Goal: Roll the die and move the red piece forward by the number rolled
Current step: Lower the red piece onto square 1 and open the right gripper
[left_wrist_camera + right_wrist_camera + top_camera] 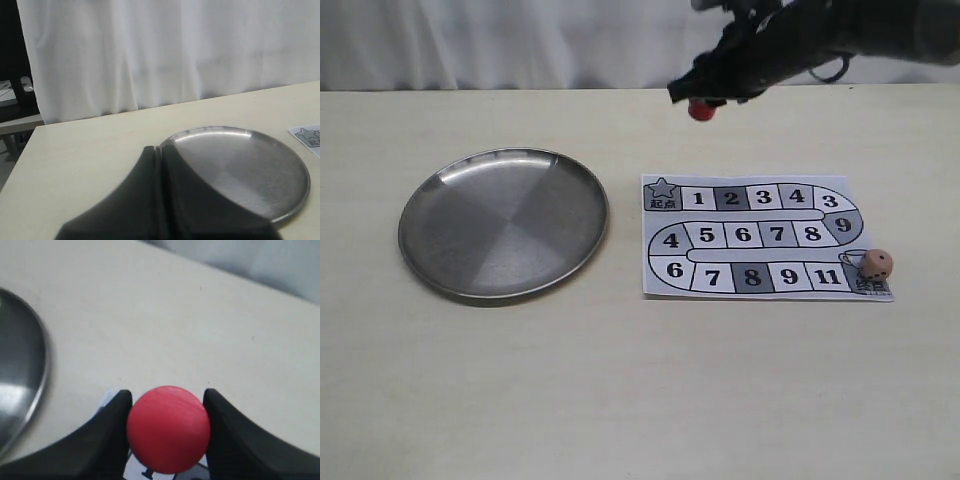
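Next, I set the red piece down with my right gripper on the white square [690,202] next to the star start square. The red piece hangs high above that part of the board.
My right gripper [703,100] hangs in the air high above the game board [765,237], near the star start square, shut on the red piece [700,109]. In the right wrist view the red piece [168,429] fills the gap between the two black fingers [112,435], its round end facing the camera. The die [877,264], a round brown ball with dark pips, rests on the board's last square at the near right corner. My left gripper [161,148] is shut with nothing in it, held short of the metal plate [280,170]; it does not show in the exterior view.
A round steel plate [440,215] lies on the table left of the board. The board is a white paper sheet with a winding numbered track and a star start square [662,191]. A white curtain hangs behind the table's far edge.
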`<action>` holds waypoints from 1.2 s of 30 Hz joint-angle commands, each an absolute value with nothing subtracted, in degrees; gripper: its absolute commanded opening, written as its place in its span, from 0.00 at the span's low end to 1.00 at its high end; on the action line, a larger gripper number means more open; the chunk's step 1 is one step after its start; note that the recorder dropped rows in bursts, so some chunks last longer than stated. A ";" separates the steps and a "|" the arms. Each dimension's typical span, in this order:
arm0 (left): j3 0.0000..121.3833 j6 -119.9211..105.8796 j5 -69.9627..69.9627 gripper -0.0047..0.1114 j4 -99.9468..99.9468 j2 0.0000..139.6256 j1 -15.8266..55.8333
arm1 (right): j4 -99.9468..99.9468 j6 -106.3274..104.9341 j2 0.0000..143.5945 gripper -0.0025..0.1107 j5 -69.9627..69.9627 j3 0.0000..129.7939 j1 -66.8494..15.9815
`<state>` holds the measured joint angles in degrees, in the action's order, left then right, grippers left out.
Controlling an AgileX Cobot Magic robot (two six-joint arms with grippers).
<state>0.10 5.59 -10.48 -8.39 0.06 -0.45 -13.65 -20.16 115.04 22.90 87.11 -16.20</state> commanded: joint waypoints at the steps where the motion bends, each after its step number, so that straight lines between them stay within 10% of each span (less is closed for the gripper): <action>1: 0.00 5.64 -9.93 0.04 -8.26 0.00 0.03 | -12.32 -20.11 121.76 0.06 20.44 85.94 -16.03; 30: 0.00 5.64 -9.93 0.04 -8.26 0.00 0.03 | -12.59 -20.02 126.34 0.07 25.61 85.94 -16.29; 36: 0.00 5.64 -9.93 0.04 -8.26 0.00 0.03 | -12.80 -19.47 126.10 0.59 21.23 86.26 -19.30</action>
